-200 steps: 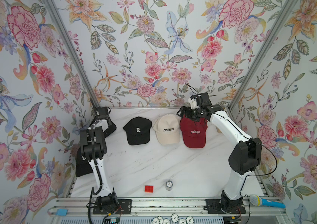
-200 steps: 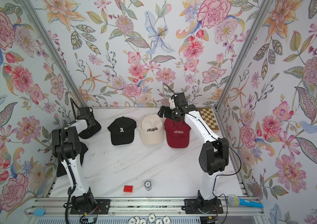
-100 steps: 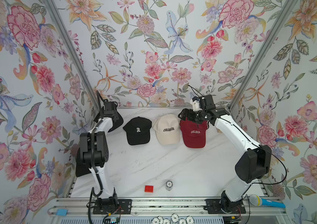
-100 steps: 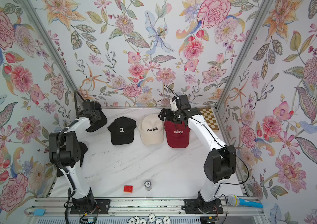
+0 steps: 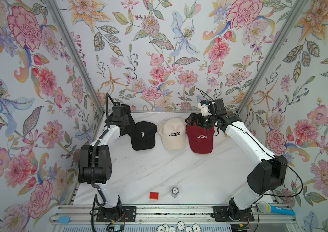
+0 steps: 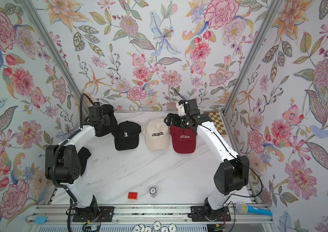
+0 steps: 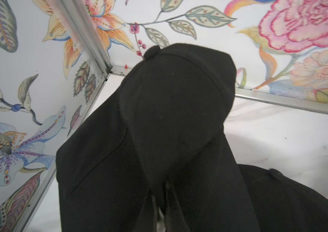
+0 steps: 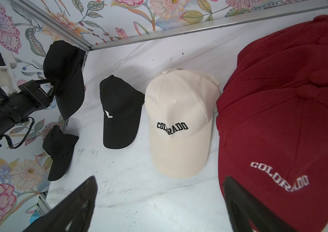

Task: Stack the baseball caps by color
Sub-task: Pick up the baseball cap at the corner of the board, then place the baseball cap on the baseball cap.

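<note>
Next, my left gripper releases the black cap it is holding on top of the black "R" cap (image 5: pixel 144 141), next to the cream cap. The held cap now hangs by the back corner.
My left gripper (image 7: pixel 165 186) is shut on the front of the crown of a black cap (image 7: pixel 175 100), which hangs by the back left corner. In both top views this held cap (image 5: pixel 131 124) (image 6: pixel 111 120) is just left of the black "R" cap (image 5: pixel 143 136) (image 8: pixel 119 112) lying on the table. A cream "COLORADO" cap (image 5: pixel 173 134) (image 8: pixel 179 120) lies in the middle. A stack of dark red caps (image 5: pixel 200 140) (image 8: pixel 279 130) lies to its right. My right gripper (image 5: pixel 191 120) (image 8: pixel 160 180) is open above the back edge of the red stack. Another black cap (image 6: pixel 84 158) (image 8: pixel 58 152) lies by the left wall.
A red brick (image 5: pixel 154 195) and a small stack of poker chips (image 5: pixel 175 192) sit near the table's front edge. A chessboard (image 6: pixel 216 122) lies at the back right. A blue microphone (image 5: pixel 275 209) and loose chips (image 5: pixel 179 228) rest on the front rail.
My left gripper has carried the black cap from the left wall back and to the right, up beside the "R" cap. The right arm's elbow swung outward, its gripper staying open over the red caps.
</note>
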You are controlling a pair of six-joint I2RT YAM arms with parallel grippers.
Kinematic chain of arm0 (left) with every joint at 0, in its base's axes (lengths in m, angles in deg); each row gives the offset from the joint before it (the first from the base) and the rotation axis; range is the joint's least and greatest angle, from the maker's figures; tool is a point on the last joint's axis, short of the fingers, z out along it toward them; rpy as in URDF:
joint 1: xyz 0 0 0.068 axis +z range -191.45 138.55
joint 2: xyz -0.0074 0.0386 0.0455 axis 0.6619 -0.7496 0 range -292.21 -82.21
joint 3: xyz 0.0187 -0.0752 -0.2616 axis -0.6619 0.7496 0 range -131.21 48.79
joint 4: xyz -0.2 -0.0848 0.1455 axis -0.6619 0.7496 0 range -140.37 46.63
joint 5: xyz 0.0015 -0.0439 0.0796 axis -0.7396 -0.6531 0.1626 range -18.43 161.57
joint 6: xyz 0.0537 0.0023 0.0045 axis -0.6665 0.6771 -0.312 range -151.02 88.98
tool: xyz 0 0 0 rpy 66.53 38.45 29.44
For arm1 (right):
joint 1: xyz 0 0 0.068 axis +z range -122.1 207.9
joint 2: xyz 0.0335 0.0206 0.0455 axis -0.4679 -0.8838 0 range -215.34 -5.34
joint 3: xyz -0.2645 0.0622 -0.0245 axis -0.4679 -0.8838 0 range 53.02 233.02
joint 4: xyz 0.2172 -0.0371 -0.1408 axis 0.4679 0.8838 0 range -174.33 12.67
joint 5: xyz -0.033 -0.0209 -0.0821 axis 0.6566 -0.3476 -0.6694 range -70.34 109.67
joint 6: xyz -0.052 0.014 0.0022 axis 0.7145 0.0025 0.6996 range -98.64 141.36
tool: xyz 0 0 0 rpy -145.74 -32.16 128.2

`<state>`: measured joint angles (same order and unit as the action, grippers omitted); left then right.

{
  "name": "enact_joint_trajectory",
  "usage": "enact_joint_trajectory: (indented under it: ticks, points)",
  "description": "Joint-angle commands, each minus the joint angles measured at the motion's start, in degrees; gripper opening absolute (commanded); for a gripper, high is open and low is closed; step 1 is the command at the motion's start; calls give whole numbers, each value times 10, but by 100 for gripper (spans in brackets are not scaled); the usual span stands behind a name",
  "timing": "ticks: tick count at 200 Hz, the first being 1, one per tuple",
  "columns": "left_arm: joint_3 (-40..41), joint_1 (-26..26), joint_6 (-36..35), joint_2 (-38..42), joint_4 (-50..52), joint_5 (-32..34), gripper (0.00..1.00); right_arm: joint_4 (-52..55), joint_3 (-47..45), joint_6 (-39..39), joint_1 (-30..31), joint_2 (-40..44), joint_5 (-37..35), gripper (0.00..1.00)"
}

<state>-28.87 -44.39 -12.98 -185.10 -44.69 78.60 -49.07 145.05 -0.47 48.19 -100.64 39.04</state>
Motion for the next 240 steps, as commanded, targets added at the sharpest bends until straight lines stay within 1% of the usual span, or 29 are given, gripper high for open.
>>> enact_joint_trajectory:
  ticks: [1,26,42,77,106,109,116,184,240]
  points:
    - [23,-25,-7,27,-26,-24,0,-2,-8,10,2,25,14,99]
    - [45,-57,-4,47,-35,-32,0,-2,-15,13,3,34,17,99]
    - [58,-77,-10,62,-37,-25,0,-1,-17,16,2,38,19,99]
    - [84,-101,-6,102,-31,-20,0,8,-19,24,-2,45,23,99]
    - [124,-126,3,129,-26,-12,0,9,-24,28,-6,51,28,99]
    - [129,-128,4,147,-25,-9,0,9,-25,28,-7,51,29,99]
    - [141,-134,8,157,-26,-9,0,9,-26,29,-8,51,31,99]
    - [231,-155,25,230,-39,-13,0,18,-11,36,-9,48,45,99]
    - [254,-185,22,234,-47,-13,0,30,7,42,-9,44,45,99]
